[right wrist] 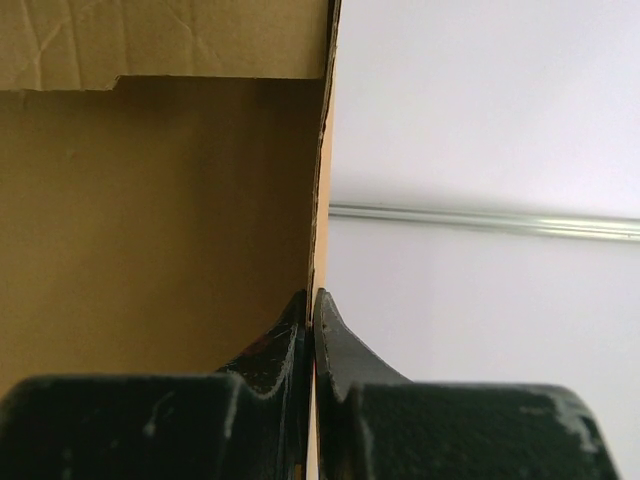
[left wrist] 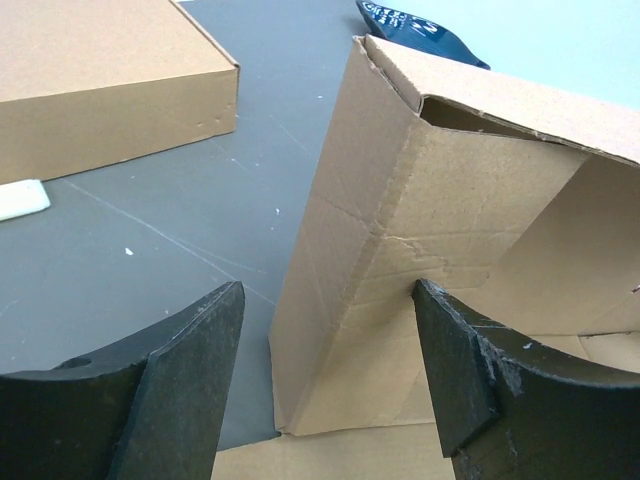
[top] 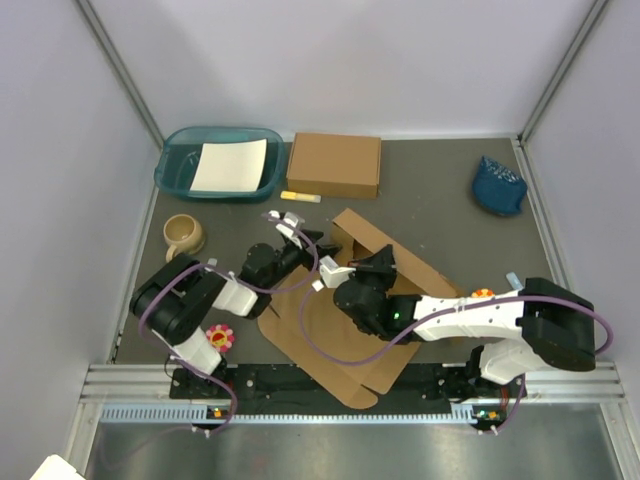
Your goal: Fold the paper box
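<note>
I should use my left gripper to push the side flap's end inward, as it sticks out across the inside of the box's raised side, and pinch the flap at its folded edge [left wrist: 352, 280].
The paper box [top: 325, 335] is a brown cardboard sheet lying near the front of the table, with one long wall [top: 420, 272] standing up. My right gripper [top: 378, 260] is shut on that wall. In the right wrist view its fingertips [right wrist: 313, 300] pinch the thin cardboard edge, with the brown panel [right wrist: 160, 220] to their left. My left gripper [top: 300, 240] is open just left of the raised end. In the left wrist view its fingers [left wrist: 190, 380] stand wide apart with the upright side flap [left wrist: 400, 230] ahead of them, and they grip nothing.
A closed brown box [top: 334, 165] sits at the back, beside a teal tray [top: 172, 172] holding white paper. A small yellow-white stick [top: 300, 197], a beige cup [top: 184, 234], a blue pouch [top: 498, 185] and a pink flower toy [top: 219, 338] also lie around.
</note>
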`<move>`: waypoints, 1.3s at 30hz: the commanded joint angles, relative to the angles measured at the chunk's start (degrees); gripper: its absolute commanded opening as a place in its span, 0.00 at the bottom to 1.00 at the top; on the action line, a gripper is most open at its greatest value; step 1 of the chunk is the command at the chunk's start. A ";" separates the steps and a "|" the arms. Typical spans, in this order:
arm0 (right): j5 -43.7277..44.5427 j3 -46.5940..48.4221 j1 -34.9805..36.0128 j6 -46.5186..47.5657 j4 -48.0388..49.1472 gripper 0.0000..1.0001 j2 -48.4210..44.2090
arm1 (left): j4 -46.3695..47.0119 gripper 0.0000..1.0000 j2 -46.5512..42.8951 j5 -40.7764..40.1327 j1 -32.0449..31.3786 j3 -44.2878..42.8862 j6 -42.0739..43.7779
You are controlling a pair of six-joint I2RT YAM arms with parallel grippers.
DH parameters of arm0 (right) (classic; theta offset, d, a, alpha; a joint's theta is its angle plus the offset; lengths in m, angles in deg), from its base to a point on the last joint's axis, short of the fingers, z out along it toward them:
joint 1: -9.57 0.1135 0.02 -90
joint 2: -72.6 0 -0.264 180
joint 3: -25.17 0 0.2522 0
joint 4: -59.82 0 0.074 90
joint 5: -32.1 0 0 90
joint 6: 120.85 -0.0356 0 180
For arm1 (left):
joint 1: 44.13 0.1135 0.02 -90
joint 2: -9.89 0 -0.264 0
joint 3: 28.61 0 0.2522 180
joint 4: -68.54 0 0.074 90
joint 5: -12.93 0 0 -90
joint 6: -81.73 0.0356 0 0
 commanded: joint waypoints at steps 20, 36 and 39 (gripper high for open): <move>-11.17 -0.41 2.00 -6.84 -5.82 0.00 3.43 | 21.87 0.15 9.34 11.92 -0.30 -9.79 -0.74; -11.08 -0.14 2.09 -7.63 -6.09 0.00 2.02 | 21.96 0.46 11.27 13.86 0.31 -10.41 -1.97; -10.99 -0.06 2.00 -7.54 -6.17 0.00 1.85 | 21.87 0.47 12.33 13.86 0.31 -10.24 -1.71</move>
